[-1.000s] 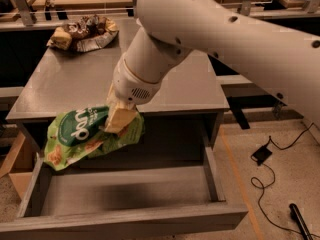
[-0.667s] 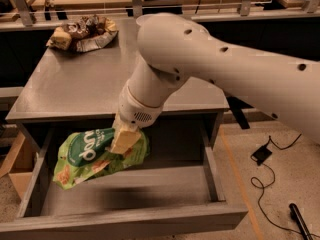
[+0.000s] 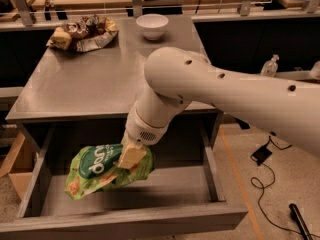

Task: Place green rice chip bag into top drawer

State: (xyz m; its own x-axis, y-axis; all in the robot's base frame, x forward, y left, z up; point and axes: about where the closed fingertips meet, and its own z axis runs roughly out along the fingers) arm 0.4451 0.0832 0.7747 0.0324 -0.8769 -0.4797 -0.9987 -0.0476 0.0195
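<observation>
Next, my gripper releases the green rice chip bag, now hanging tilted over the open drawer, on the middle of the top drawer's grey bottom [image 3: 140, 162].
The green rice chip bag [image 3: 95, 170] is bright green with white letters and hangs tilted over the left half of the open top drawer [image 3: 165, 186], above its flat grey bottom. My gripper [image 3: 131, 157] comes down from the white arm over the table's front edge and is shut on the bag's right side with its tan fingers [image 3: 132, 155]. The bag does not rest on the drawer bottom.
The grey table [image 3: 100, 79] carries a brown-and-silver snack bag [image 3: 82, 31] at the far left and a white bowl [image 3: 152, 25] at the far middle. A cardboard box [image 3: 15, 169] stands left of the drawer. Cables [image 3: 265, 169] lie on the floor at right.
My gripper has carried the green bag down from the table's front edge, lower into the open drawer. The arm has come down lower over the table.
</observation>
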